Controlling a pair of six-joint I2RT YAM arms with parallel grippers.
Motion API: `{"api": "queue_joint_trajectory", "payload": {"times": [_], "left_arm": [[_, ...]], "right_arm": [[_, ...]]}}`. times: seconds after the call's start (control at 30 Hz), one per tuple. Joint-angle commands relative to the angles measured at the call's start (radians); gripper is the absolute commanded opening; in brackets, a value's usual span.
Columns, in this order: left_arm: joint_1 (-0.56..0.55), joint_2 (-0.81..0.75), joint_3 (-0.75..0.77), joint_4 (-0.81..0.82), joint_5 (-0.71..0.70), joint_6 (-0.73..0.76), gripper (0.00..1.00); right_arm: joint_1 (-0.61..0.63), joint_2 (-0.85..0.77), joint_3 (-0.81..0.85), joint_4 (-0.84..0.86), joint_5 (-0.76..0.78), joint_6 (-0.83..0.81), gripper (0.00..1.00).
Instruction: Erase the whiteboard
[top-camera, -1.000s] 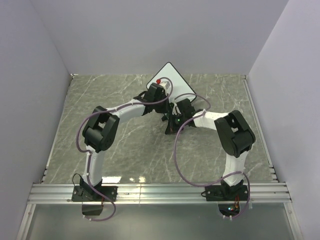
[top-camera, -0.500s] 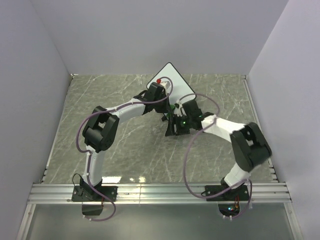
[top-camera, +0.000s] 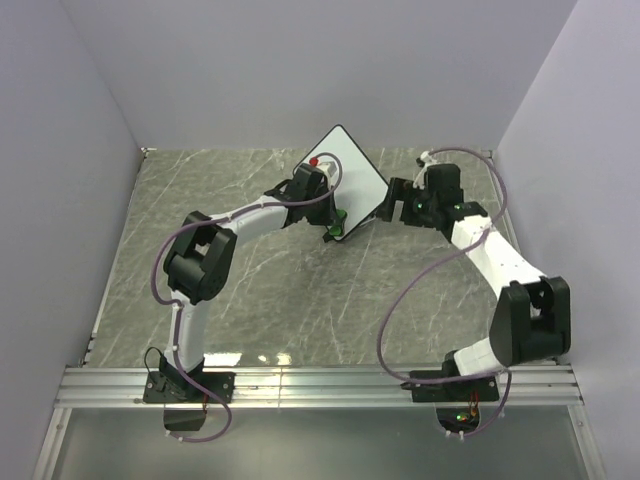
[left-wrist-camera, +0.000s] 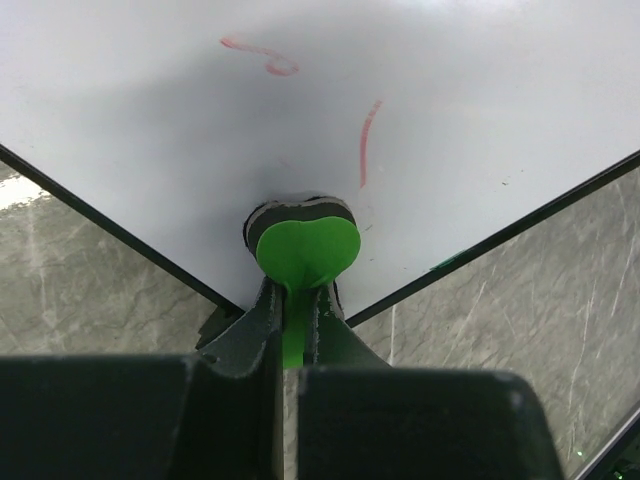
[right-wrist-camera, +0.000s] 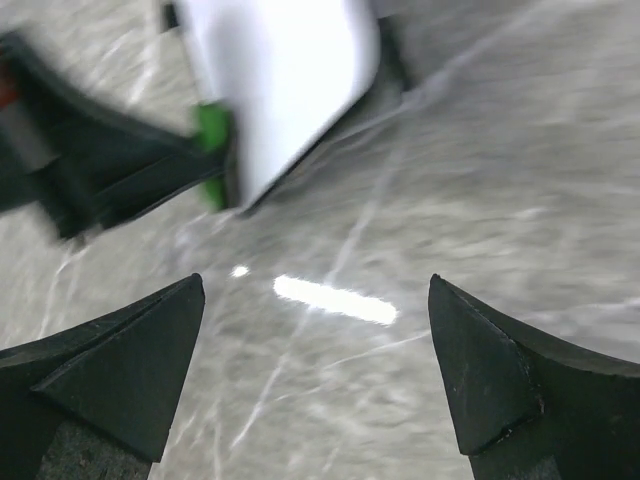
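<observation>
Next, my left gripper sets the green eraser down on the marble table (top-camera: 262, 202) under its forearm, next to the whiteboard.
The whiteboard (top-camera: 347, 168) lies turned like a diamond at the back middle of the table. Its face (left-wrist-camera: 420, 110) carries a red squiggle (left-wrist-camera: 262, 56) and a red stroke (left-wrist-camera: 367, 140). My left gripper (left-wrist-camera: 295, 292) is shut on the green eraser (left-wrist-camera: 306, 248), whose pad presses the board near its lower corner. From above, the eraser (top-camera: 337, 221) shows at that corner. My right gripper (right-wrist-camera: 316, 300) stands wide open with nothing between its fingers, over the bare table. It sits right of the board (right-wrist-camera: 285, 80), near the board's right corner (top-camera: 385, 208).
The grey marble table (top-camera: 250, 290) is bounded by white walls on three sides and a metal rail (top-camera: 320, 385) at the near edge. Both arms' purple cables loop above the table.
My right arm swung from the board's lower corner out to the right and back, and its gripper opened. The left gripper stayed shut on the eraser at the board.
</observation>
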Motion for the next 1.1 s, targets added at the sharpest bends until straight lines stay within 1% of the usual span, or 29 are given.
{"api": "queue_joint_trajectory", "payload": {"times": [0.0,0.07,0.1,0.2,0.37,0.5,0.63,0.77,0.87,0.9,0.97,1.0,1.07], "left_arm": [[0.01,-0.064,-0.007,-0.004,-0.004,0.007,0.0],[0.014,-0.071,-0.013,-0.006,-0.001,0.01,0.0],[0.014,-0.076,-0.021,-0.006,-0.002,0.011,0.0],[0.017,-0.085,-0.029,-0.007,-0.002,0.013,0.0],[0.02,-0.085,-0.017,-0.018,0.002,0.019,0.0],[0.023,-0.088,-0.003,-0.026,0.004,0.019,0.0],[0.023,-0.09,0.006,-0.044,0.006,0.02,0.0],[0.023,-0.088,0.019,-0.059,0.01,0.022,0.0],[0.023,-0.085,0.032,-0.069,0.009,0.022,0.0],[0.023,-0.079,0.046,-0.076,0.007,0.022,0.0],[0.023,-0.073,0.062,-0.082,0.007,0.024,0.0],[0.023,-0.068,0.069,-0.084,0.006,0.024,0.0],[0.023,-0.065,0.074,-0.082,0.006,0.024,0.0]], "right_arm": [[-0.055,0.062,0.126,-0.013,0.003,-0.042,1.0],[-0.076,0.124,0.177,-0.015,-0.032,-0.04,1.0],[-0.075,0.144,0.226,-0.015,-0.044,-0.045,1.0],[-0.073,0.212,0.306,-0.013,-0.098,-0.039,1.0],[-0.072,0.296,0.366,0.017,-0.181,0.006,0.99],[-0.056,0.349,0.374,0.046,-0.2,0.019,0.99],[-0.044,0.392,0.395,0.065,-0.184,0.022,0.99],[-0.044,0.433,0.447,0.07,-0.181,0.026,0.98],[-0.044,0.456,0.476,0.068,-0.199,0.03,0.92],[-0.044,0.459,0.478,0.073,-0.204,0.035,0.87],[-0.042,0.459,0.473,0.092,-0.21,0.049,0.8],[-0.044,0.461,0.472,0.1,-0.212,0.052,0.67],[-0.042,0.467,0.467,0.111,-0.218,0.062,0.5]]}}
